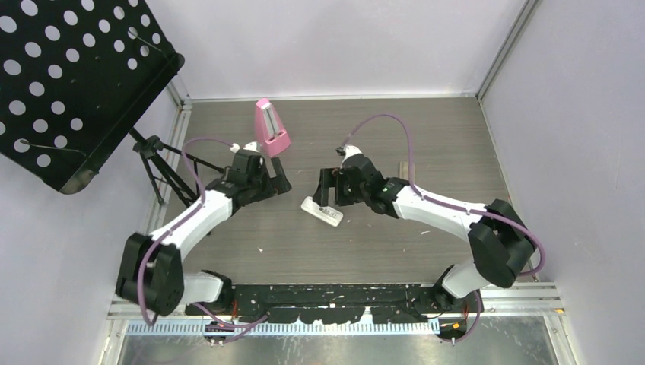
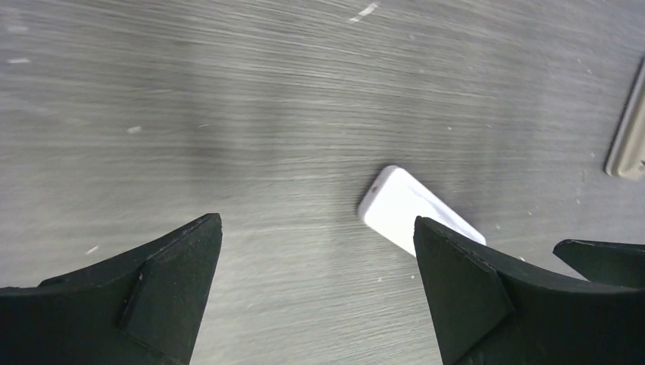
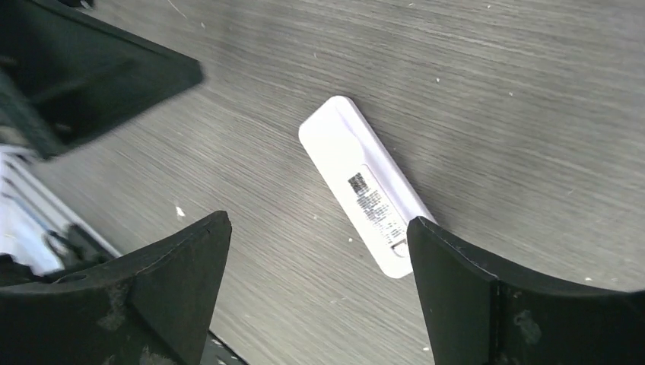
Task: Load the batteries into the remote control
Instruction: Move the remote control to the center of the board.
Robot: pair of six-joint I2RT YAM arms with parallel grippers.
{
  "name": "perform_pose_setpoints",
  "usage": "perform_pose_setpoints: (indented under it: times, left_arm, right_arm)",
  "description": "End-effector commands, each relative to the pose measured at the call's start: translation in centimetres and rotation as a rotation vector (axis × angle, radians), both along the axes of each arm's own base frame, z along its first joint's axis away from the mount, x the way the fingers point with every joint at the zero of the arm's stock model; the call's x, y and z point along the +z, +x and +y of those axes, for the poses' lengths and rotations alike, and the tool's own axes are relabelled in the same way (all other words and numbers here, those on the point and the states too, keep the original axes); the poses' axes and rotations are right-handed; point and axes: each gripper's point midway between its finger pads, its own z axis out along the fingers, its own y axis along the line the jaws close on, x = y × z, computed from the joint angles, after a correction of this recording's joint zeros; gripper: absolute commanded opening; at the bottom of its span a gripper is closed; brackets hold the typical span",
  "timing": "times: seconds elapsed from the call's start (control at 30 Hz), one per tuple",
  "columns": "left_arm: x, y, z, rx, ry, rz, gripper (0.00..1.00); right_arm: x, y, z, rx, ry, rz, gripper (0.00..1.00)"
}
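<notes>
I should grasp the remote control's label end (image 3: 378, 218) with my right gripper and set it straight beside the beige strip, because the white remote control lies crooked, away from that strip.
A slim white remote control (image 1: 322, 212) lies flat on the grey wood-grain table between the two arms, back side up with a printed label (image 3: 373, 204). Its end also shows in the left wrist view (image 2: 399, 204). My left gripper (image 1: 280, 182) is open and empty, hovering left of the remote (image 2: 316, 251). My right gripper (image 1: 327, 190) is open and empty just above the remote, whose lower end sits by the right finger (image 3: 318, 255). No batteries show in any view.
A pink metronome (image 1: 269, 129) stands at the back middle. A black perforated music stand (image 1: 68, 84) on a tripod fills the left. A beige flat strip (image 1: 405, 171) lies behind the right gripper and shows in the left wrist view (image 2: 628, 133).
</notes>
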Motion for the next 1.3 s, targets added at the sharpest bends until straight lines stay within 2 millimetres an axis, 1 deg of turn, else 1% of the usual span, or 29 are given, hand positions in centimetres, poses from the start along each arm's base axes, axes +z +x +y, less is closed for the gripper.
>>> perform_pose_setpoints:
  times: [0.0,0.03,0.07,0.13,0.27,0.37,0.47,0.57,0.63,0.67,0.7,0.83,0.93,1.0,1.03,1.07,1.1,1.13,1.17,1.23,1.27]
  left_arm:
    - [2.2,-2.0,5.4,0.173,0.173,-0.039,1.0]
    - [2.7,-2.6,5.7,0.179,0.173,-0.048,1.0]
    - [3.1,-3.3,6.0,0.181,0.172,-0.047,1.0]
    - [4.0,-4.7,6.4,0.179,0.162,-0.049,0.99]
    - [5.3,-6.8,6.6,0.158,0.128,-0.075,0.99]
    - [6.7,-7.8,6.1,0.108,0.087,-0.118,0.99]
    - [8.1,-8.6,5.5,0.055,0.06,-0.151,1.0]
    - [9.1,-9.2,5.4,0.02,0.058,-0.167,1.0]
    - [9.7,-9.4,5.4,0.004,0.062,-0.173,1.0]
    - [9.9,-9.5,5.4,-0.004,0.066,-0.175,1.0]
    - [10.1,-9.5,5.4,-0.012,0.066,-0.176,1.0]
    - [10.9,-9.5,5.3,-0.025,0.066,-0.198,1.0]
    - [11.2,-9.5,5.3,-0.027,0.068,-0.207,1.0]
    - [11.4,-9.5,5.4,-0.025,0.067,-0.21,1.0]
    - [11.5,-9.5,5.3,-0.026,0.066,-0.212,1.0]
    - [11.6,-9.5,5.3,-0.026,0.065,-0.215,1.0]
    - [11.7,-9.6,5.4,-0.026,0.065,-0.215,0.99]
    - [11.9,-9.6,5.4,-0.026,0.064,-0.219,0.98]
    - [12.0,-9.7,5.5,-0.023,0.066,-0.219,0.98]
    - [12.3,-9.8,5.5,-0.024,0.067,-0.22,0.98]
    - [12.4,-9.9,5.6,-0.024,0.067,-0.217,0.98]
  right_arm:
    - [-2.9,-1.2,-1.1,0.202,-0.28,-0.044,0.86]
    - [-3.4,-1.1,-1.0,0.232,-0.312,-0.046,0.8]
    - [-4.0,-1.2,-0.8,0.264,-0.344,-0.039,0.78]
    - [-5.2,-1.4,-0.6,0.319,-0.41,-0.022,0.77]
    - [-7.2,-1.5,0.3,0.39,-0.473,-0.009,0.77]
    - [-8.0,-0.8,0.3,0.376,-0.532,-0.027,0.77]
    - [-8.4,0.0,0.2,0.323,-0.555,-0.04,0.71]
    - [-8.6,1.0,-0.2,0.259,-0.579,-0.061,0.62]
    - [-8.7,1.3,-0.2,0.234,-0.582,-0.069,0.59]
    - [-8.8,1.3,-0.2,0.23,-0.581,-0.071,0.6]
    - [-8.9,1.3,-0.1,0.235,-0.582,-0.07,0.62]
    - [-9.0,0.8,0.5,0.264,-0.577,-0.085,0.78]
    - [-8.8,0.8,0.5,0.264,-0.57,-0.089,0.82]
    - [-9.0,0.7,0.6,0.268,-0.569,-0.078,0.82]
    - [-9.3,0.7,0.6,0.268,-0.57,-0.067,0.8]
    - [-9.6,0.7,0.7,0.263,-0.57,-0.051,0.76]
    - [-9.9,0.8,0.7,0.256,-0.567,-0.034,0.69]
    - [-10.1,0.9,0.5,0.241,-0.566,-0.021,0.59]
    - [-10.1,1.1,0.3,0.214,-0.565,-0.016,0.55]
    - [-9.8,2.0,-0.6,0.128,-0.584,-0.034,0.49]
    - [-9.3,2.8,-1.5,0.059,-0.605,-0.056,0.46]
